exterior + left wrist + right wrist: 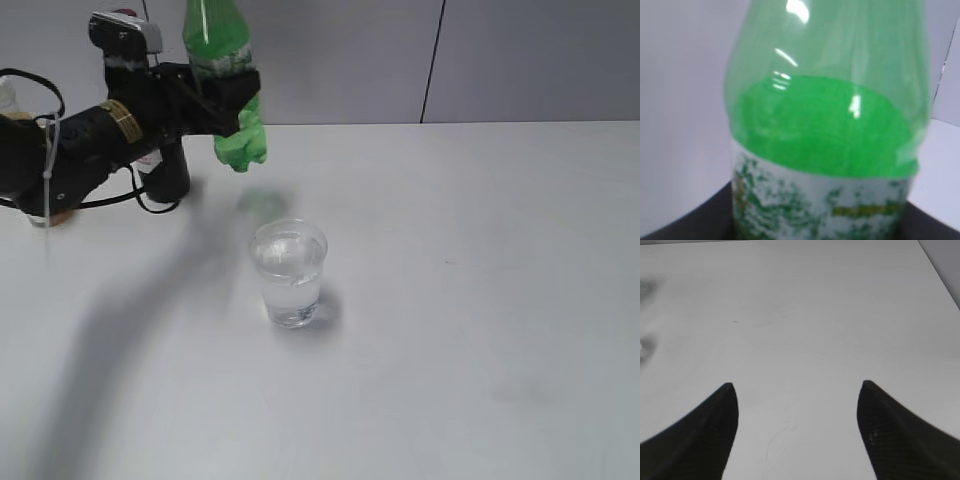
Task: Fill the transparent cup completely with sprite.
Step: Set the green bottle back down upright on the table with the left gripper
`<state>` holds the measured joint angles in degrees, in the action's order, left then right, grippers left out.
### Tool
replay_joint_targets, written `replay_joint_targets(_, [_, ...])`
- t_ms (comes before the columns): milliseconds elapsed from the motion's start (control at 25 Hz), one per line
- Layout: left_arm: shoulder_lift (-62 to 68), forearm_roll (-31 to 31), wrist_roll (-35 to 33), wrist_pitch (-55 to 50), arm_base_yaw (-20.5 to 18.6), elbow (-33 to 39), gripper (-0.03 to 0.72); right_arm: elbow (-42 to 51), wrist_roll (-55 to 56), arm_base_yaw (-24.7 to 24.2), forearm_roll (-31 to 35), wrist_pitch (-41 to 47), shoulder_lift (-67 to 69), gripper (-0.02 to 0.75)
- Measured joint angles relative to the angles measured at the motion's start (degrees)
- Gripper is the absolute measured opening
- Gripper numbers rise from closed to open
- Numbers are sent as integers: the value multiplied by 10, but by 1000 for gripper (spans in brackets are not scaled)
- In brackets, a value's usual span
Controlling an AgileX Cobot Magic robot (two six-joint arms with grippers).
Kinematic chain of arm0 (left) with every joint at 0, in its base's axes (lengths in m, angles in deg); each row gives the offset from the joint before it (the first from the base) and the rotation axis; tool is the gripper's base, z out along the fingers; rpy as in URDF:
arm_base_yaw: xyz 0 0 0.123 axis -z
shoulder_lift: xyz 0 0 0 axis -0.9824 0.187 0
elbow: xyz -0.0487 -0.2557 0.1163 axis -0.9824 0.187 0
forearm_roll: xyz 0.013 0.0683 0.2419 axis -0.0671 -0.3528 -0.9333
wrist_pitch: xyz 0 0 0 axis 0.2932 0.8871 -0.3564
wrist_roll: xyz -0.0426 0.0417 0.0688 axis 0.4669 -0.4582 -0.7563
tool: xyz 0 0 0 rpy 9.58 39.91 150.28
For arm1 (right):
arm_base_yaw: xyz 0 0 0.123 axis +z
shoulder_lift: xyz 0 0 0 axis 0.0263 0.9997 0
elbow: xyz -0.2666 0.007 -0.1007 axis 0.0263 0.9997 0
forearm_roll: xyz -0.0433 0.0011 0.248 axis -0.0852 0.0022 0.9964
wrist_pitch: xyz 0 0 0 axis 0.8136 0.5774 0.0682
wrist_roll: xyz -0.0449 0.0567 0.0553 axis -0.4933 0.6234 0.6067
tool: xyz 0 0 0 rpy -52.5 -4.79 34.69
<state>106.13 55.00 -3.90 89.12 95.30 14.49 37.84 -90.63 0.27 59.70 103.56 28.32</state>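
The robot's left gripper should release the green sprite bottle on the white table [273,210] behind the transparent cup.
The transparent cup [288,272] stands upright in the middle of the table and holds clear liquid to a high level. My left gripper [228,92] is shut on the green sprite bottle [225,60] at its pale label, holding it roughly upright in the air, behind and left of the cup. The bottle's top runs out of the exterior view. In the left wrist view the bottle [825,125] fills the picture, and the left gripper [820,231] shows only as dark edges at the bottom corners. My right gripper [797,390] is open and empty over bare table.
A dark bottle [172,172] stands on the table behind my left arm, partly hidden by it. The top of a pale bottle [8,96] shows at the far left edge. A grey wall runs behind the white table [480,300].
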Motion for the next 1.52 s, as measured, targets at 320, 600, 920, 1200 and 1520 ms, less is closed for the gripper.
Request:
replay_joint_targets(320, [51, -3, 6, -23, 23, -22, 411, 0, 0, 0, 0, 0, 0, 564])
replay_joint_targets(600, [73, 1, 7, -23, 27, -26, 411, 0, 0, 0, 0, 0, 0, 564])
replay_joint_targets(920, [79, 4, 7, -16, 27, -29, 411, 0, 0, 0, 0, 0, 0, 564])
replay_joint_targets(1200, [69, 0, 7, -21, 27, -29, 620, 0, 0, 0, 0, 0, 0, 564])
replay_joint_targets(1520, [27, -7, 7, -49, 28, -2, 651, 0, 0, 0, 0, 0, 0, 564])
